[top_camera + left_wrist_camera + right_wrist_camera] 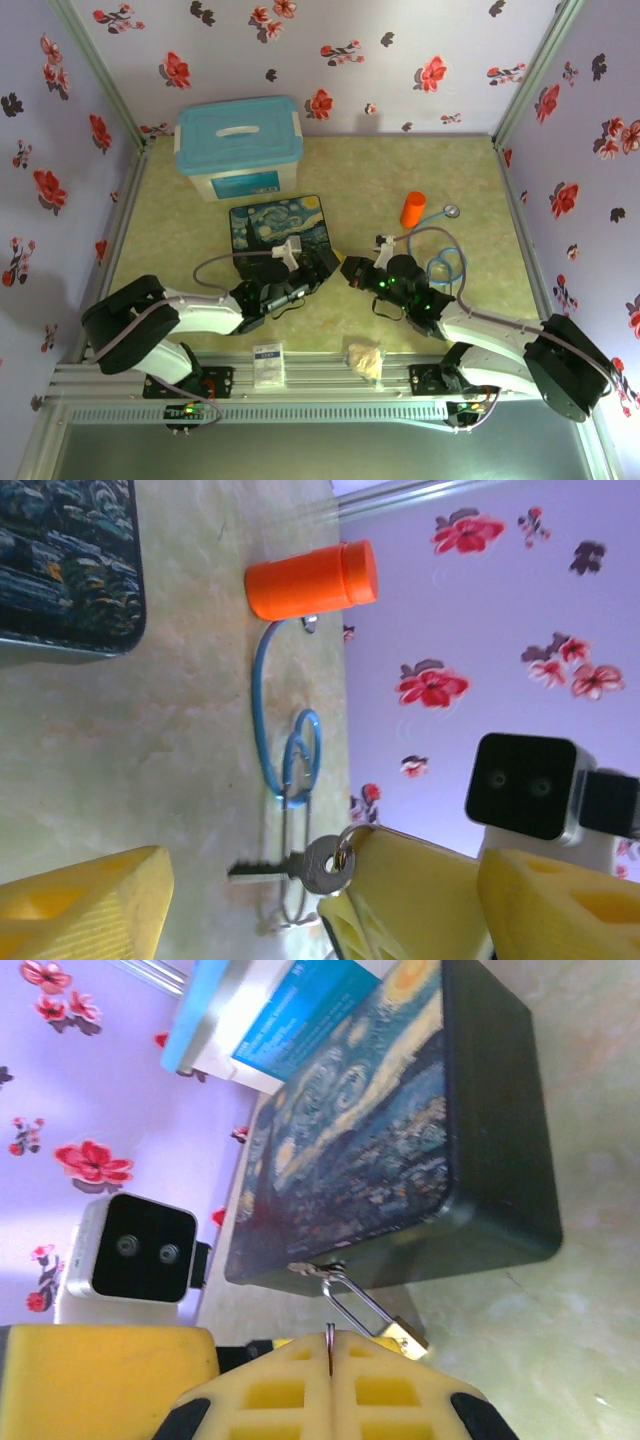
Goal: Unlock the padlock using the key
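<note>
I can see the key dangling by its thin ring from my right gripper, so I need to close my left gripper on the key itself (318, 867) before the key goes to the padlock.
The key (268, 869) is small and silver-grey, and it hangs blade-left from a thin ring pinched between the yellow fingers (420, 890) of my right gripper (330, 1338), which is shut on that ring. Just beyond those fingertips the padlock (403, 1336), brass with a thin silver shackle, hangs from the hasp of the dark painted box (400, 1130). My left gripper (322, 905) is open wide, one finger at either side of the key and the right fingertips, touching neither. From above, the left gripper (312, 268) and the right gripper (352, 270) face each other in front of the box (278, 225).
An orange cylinder (413, 209) lies right of the box, with a blue silver-ended stethoscope (445, 265) coiled beside it. A blue-lidded bin (238, 145) stands at the back left. A small white packet (268, 365) and a crumpled lump (365, 358) rest on the near rail.
</note>
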`<state>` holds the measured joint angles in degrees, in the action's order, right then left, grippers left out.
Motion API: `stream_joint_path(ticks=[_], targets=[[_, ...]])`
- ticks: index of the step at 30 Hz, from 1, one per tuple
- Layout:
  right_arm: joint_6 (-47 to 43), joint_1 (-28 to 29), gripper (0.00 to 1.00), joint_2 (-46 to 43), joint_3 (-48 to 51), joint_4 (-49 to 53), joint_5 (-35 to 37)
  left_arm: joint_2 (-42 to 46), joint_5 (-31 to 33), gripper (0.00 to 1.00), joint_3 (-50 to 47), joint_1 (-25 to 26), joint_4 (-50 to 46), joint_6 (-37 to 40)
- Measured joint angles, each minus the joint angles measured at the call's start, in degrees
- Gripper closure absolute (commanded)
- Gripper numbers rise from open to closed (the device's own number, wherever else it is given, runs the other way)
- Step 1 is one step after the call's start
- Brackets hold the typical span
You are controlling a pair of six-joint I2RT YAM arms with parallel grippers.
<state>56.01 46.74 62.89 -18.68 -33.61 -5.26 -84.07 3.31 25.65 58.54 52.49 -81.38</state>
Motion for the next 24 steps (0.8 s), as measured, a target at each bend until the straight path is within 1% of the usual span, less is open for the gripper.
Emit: stream_joint_path(ticks=[3, 7, 14, 16, 18, 20, 24], targets=[[-0.02, 0.94, 1.0, 1.53, -0.09, -3.02, -0.11, 1.16, 2.16, 0.13, -0.42, 0.42, 1.42, -4.83], [-0.04, 3.15, 1.0, 5.2, -0.87, -6.54, -0.39, 1.14, 5.25, 0.08, -2.51, 0.55, 5.68, -10.93], [-0.04, 6.05, 1.0, 10.16, -1.14, -11.87, -0.33, -3.02, 7.3, 0.08, -3.82, 0.57, 12.59, -17.57], [-0.02, 6.34, 1.0, 11.65, -1.51, -13.27, -0.11, -4.24, 7.52, 0.1, -4.09, 0.72, 14.38, -18.82], [-0.02, 6.45, 1.0, 13.29, -1.86, -14.6, -0.07, -4.98, 7.67, 0.15, -4.09, 0.92, 15.61, -19.56], [0.0, 6.54, 1.0, 14.78, -1.97, -16.15, -0.07, -5.18, 7.72, 0.23, -4.17, 1.11, 16.17, -20.39], [-0.02, 6.58, 1.0, 15.43, -1.99, -17.57, 0.76, -4.59, 8.61, 0.29, -5.49, 1.31, 16.11, -20.35]])
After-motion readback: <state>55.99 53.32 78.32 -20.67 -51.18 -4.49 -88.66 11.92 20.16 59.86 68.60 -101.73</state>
